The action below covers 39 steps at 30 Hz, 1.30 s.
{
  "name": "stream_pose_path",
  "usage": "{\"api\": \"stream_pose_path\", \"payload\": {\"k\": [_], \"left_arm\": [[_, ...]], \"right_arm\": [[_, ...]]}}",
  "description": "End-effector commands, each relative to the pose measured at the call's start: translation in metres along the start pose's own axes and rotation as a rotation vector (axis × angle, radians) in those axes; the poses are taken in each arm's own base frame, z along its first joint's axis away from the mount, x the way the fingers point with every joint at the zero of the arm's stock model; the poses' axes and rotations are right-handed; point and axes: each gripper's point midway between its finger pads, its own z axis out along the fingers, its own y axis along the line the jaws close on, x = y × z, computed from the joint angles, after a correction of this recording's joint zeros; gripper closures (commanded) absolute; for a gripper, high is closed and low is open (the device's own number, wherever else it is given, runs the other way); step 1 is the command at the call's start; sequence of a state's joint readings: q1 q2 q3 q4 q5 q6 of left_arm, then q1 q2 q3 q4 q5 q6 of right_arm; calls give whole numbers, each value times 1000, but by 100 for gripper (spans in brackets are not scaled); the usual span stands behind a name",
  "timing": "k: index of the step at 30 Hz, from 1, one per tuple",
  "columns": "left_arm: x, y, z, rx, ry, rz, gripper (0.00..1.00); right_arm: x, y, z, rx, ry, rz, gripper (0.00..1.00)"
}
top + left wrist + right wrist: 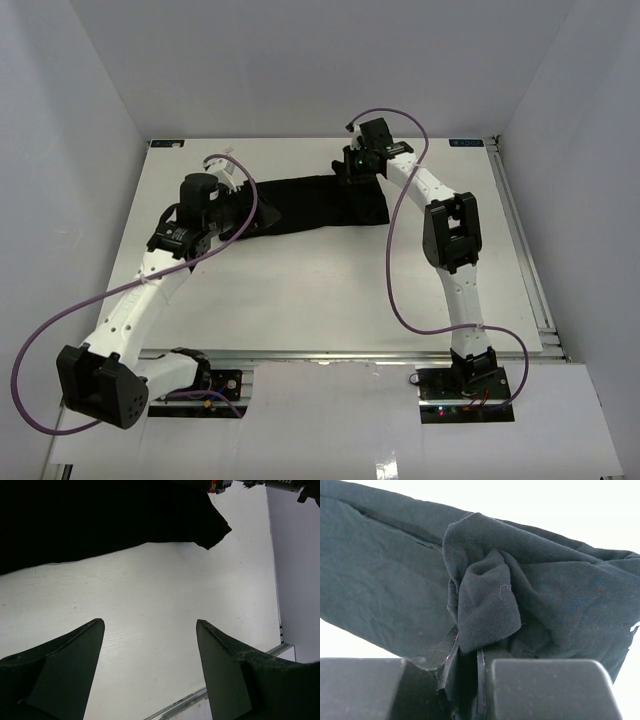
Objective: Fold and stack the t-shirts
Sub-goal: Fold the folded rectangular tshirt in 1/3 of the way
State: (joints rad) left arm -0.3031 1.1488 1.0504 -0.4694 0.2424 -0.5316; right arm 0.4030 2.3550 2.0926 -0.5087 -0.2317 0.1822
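The end of the black t-shirt bunches in my right gripper, so I should put the heap down, open, and take the t-shirt closer to its near edge [352, 222].
The black t-shirt [310, 205] lies as a long folded band across the far middle of the white table. My right gripper [352, 165] is at its far right corner, shut on a bunched fold of the black t-shirt [485, 610]. My left gripper [228, 190] is at the band's left end, open and empty; in its wrist view [150, 625] the fingers [75, 655] hang above bare table with the shirt's edge [100, 520] beyond them. The logo and neck tag are hidden.
The white table [330, 290] is bounded by white walls at the back and sides. A metal rail [525, 250] runs along the right edge. Purple cables loop from both arms.
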Motion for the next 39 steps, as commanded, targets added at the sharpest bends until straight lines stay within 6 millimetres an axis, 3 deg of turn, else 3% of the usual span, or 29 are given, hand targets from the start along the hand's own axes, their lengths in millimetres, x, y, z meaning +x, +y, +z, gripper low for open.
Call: {"api": "stream_pose_path", "payload": {"k": [1, 6, 9, 10, 13, 16, 19, 24, 26, 28, 31, 33, 34, 36, 37, 39], "left_arm": [[5, 5, -10, -26, -6, -15, 15], [7, 6, -14, -33, -3, -21, 15], [7, 6, -16, -37, -5, -24, 15], [7, 6, -16, -37, -4, -26, 15], [5, 6, -19, -44, -8, -26, 15], [3, 6, -22, -53, -10, -28, 15], [2, 5, -25, -55, -16, -26, 15], [2, 5, -29, -61, -22, -25, 15], [0, 4, -30, -59, -28, -23, 15], [0, 4, -30, -59, -28, -24, 15], [0, 5, -29, -58, -30, -20, 15], [1, 6, -28, -59, -31, -19, 15], [1, 6, -28, -58, -32, -16, 15], [1, 6, -26, -57, -31, -15, 15], [2, 7, -25, -58, -27, -18, 15], [1, 6, -24, -55, -26, -14, 15]], "right_arm": [[-31, 12, 2, -10, -101, -18, 93], [-21, 10, 16, -4, -84, -17, 89], [-20, 15, 22, -33, -92, -14, 73], [-21, 18, 24, -42, -95, -17, 61], [-19, 32, 29, -94, -95, -24, 43], [-27, 47, 25, -143, -125, -16, 27], [-42, 64, 15, -211, -171, -6, 20], [-77, 100, -24, -371, -278, -50, 18], [-93, 112, -53, -462, -334, -116, 16], [-95, 107, -72, -519, -355, -180, 17], [-82, 84, -77, -500, -332, -262, 20], [-55, 67, -68, -452, -253, -277, 24], [-51, 60, -71, -422, -256, -347, 26], [-31, 50, -67, -392, -216, -389, 37], [-15, 45, -66, -380, -186, -409, 49], [3, 38, -63, -367, -156, -510, 56]]}}
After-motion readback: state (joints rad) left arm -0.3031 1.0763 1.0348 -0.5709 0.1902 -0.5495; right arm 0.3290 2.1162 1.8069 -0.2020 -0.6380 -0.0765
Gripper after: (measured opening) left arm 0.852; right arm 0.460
